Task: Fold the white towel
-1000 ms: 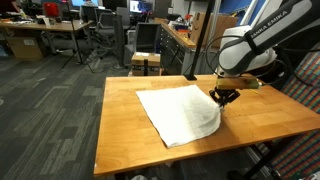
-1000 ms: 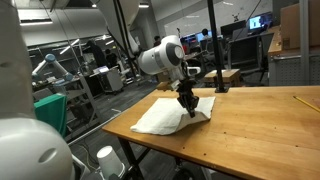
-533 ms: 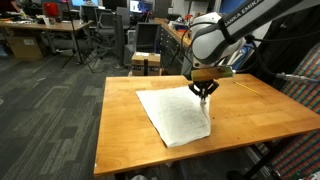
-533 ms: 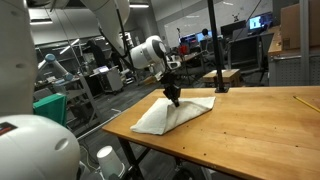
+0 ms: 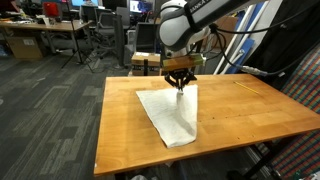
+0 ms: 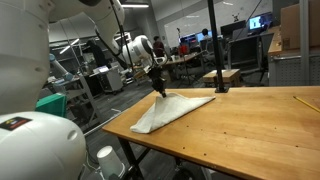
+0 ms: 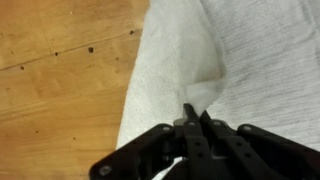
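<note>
Next, I release the white towel's pinched edge on the towel's flat far corner (image 5: 151,91), toward the grey floor.
The white towel (image 5: 172,112) lies on the wooden table (image 5: 255,115), partly folded over itself. It shows in both exterior views (image 6: 175,107) and covers part of the wrist view (image 7: 250,60), with bare table at the left. My gripper (image 5: 180,87) is shut on a pinched edge of the towel and holds that edge lifted above the cloth. It shows at the towel's far end in an exterior view (image 6: 157,89). In the wrist view the jaws (image 7: 193,118) are closed on a raised fold of towel.
The table's near edge (image 6: 200,150) and left edge (image 5: 103,120) are close to the towel. A dark post (image 6: 211,45) stands at the table's back. Desks, chairs and boxes (image 5: 146,63) stand beyond the table.
My gripper has carried the pinched towel edge across the table, over the rest of the cloth. The towel now looks narrower, folded over itself.
</note>
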You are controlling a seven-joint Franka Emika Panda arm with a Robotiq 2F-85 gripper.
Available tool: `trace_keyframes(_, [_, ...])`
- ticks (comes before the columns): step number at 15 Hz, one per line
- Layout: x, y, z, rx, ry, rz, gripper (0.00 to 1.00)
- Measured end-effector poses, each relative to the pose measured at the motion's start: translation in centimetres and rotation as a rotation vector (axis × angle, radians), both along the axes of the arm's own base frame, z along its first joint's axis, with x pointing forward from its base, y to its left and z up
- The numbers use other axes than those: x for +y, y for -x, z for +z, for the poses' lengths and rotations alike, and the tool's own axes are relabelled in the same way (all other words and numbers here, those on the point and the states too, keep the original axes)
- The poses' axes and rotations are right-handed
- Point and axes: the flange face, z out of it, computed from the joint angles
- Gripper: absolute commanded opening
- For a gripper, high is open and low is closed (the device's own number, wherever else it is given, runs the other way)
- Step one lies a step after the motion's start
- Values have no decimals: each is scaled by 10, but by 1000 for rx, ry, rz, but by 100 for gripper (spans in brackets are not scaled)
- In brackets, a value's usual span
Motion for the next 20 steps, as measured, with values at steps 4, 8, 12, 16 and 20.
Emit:
trace_keyframes(4, [52, -15, 13, -14, -3, 50, 3])
trace_keyframes(8, [87, -27, 10, -12, -1, 77, 3])
trace_keyframes(12, [106, -41, -4, -1, 5, 83, 3])
trace_keyframes(16, [118, -54, -13, 8, 9, 76, 3])
trace_keyframes(20, [132, -64, -10, -3, -6, 73, 30])
